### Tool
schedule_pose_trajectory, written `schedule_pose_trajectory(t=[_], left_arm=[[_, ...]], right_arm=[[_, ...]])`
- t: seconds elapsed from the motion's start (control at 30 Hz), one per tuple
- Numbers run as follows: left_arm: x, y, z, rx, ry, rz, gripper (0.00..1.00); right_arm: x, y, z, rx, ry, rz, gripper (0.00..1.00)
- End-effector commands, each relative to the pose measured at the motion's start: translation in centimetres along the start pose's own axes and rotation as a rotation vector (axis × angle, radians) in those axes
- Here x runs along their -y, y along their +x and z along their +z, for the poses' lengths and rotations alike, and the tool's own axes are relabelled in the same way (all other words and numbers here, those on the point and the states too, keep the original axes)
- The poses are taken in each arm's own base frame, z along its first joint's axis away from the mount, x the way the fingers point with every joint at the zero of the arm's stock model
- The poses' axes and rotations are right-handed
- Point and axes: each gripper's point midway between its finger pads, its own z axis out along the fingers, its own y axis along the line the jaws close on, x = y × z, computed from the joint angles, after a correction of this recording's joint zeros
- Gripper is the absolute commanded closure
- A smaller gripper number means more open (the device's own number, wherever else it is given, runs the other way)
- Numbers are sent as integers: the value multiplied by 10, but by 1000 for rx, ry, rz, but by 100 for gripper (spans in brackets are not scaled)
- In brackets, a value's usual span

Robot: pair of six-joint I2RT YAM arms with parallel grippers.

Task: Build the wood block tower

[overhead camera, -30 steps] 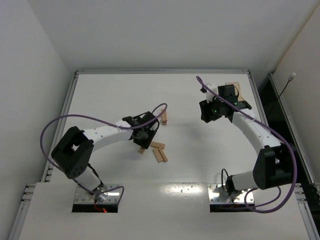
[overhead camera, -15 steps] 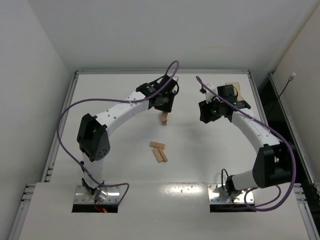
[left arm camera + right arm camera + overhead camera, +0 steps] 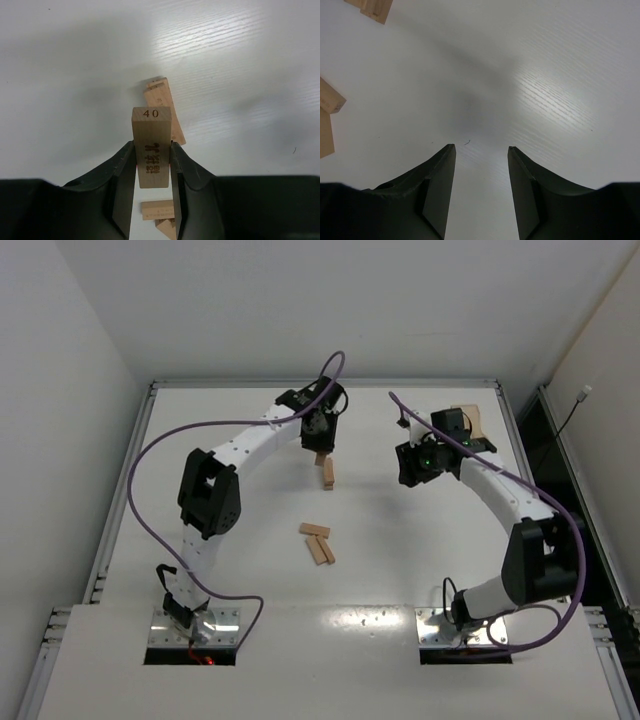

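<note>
The left gripper needs to release the wood block stamped 40 on top of the short stack of planks (image 3: 328,473) (image 3: 167,115).
My left gripper (image 3: 152,146) is shut on a light tan wood block (image 3: 151,131) stamped 40, which lies flat between the fingers. It hangs just above and beside the tower (image 3: 328,476), a short stack of planks (image 3: 166,102) on the white table. From above, my left gripper (image 3: 319,438) is at the far middle. Three loose wood blocks (image 3: 316,531) (image 3: 321,552) lie mid-table. My right gripper (image 3: 481,148) is open over bare table with nothing between its fingers; from above, that gripper (image 3: 417,466) sits to the right of the tower.
An orange-tan tray (image 3: 468,418) sits at the far right behind my right arm. Block ends (image 3: 374,7) (image 3: 327,105) show at the left edge of the right wrist view. The table's raised rim (image 3: 320,383) runs along the back.
My left arm has swung from the loose blocks at mid-table out to the far side, carrying a block to just above the tower. The right arm has hardly moved.
</note>
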Motion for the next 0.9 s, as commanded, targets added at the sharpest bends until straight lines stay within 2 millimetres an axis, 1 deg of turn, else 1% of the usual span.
schedule_pose_trajectory(t=[0.0, 0.1, 0.13, 0.2, 0.23, 0.27, 0.33, 0.4, 0.47, 0.5, 0.6, 0.7, 0.8, 0.87], left_arm=[[12, -14, -7, 29, 48, -35, 100], [18, -10, -4, 7, 76, -43, 100], [19, -12, -4, 15, 80, -55, 100], [20, -9, 0, 3, 84, -54, 100], [22, -5, 5, -13, 87, -65, 100], [23, -8, 5, -5, 91, -76, 100], [22, -2, 11, -23, 83, -85, 100], [21, 1, 15, -32, 79, -84, 100], [21, 3, 19, -40, 75, -93, 100], [23, 1, 20, -33, 78, -103, 100], [22, 6, 28, -51, 70, -110, 100], [21, 6, 28, -47, 61, -119, 100], [20, 11, 37, -65, 52, -127, 100], [20, 11, 37, -65, 52, -127, 100]], right_arm=[[-3, -26, -5, 63, -16, -8, 57], [-3, -24, -2, 54, -18, -6, 57], [-3, -24, -2, 54, -18, -6, 57], [-3, -24, -2, 54, -18, -6, 57], [-3, -24, -2, 54, -18, -6, 57], [-3, -24, -2, 54, -18, -6, 57], [-3, -24, -2, 54, -18, -6, 57], [-3, -20, -1, 45, -20, -3, 57], [-3, -20, -1, 45, -20, -3, 57], [-3, -20, -1, 45, -20, -3, 57], [-3, -20, -1, 45, -20, -3, 57], [-4, -16, 0, 37, -22, 0, 57], [-4, -16, 0, 37, -22, 0, 57], [-3, -14, 3, 28, -24, 2, 57]])
